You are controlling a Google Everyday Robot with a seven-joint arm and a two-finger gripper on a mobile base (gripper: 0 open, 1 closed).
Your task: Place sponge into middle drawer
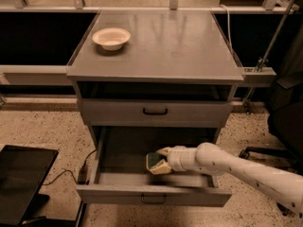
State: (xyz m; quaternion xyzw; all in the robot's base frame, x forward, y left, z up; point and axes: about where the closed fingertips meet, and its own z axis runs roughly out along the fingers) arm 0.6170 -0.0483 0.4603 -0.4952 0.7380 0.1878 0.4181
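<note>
Next, my gripper releases the sponge so that it rests on the middle drawer's bottom (160, 168), behind the front panel that has the black handle.
The middle drawer (118, 179) is pulled out at the bottom of the grey cabinet, its black handle on the front panel. My white arm reaches in from the right, and my gripper (158, 161) is inside the drawer tray, right of its middle. The gripper is shut on the sponge (152, 161), whose dark green face points left and whose pale yellow body shows between the fingers. The sponge sits low, at or just above the drawer floor; I cannot tell whether it touches.
The upper drawer front (155, 111) is closed above. A white bowl (111, 38) stands on the cabinet top (180, 46) at the back left. A black flat object (21, 181) lies on the floor at the left, with a cable (61, 173) running to the cabinet. A dark chair (286, 122) stands at the right.
</note>
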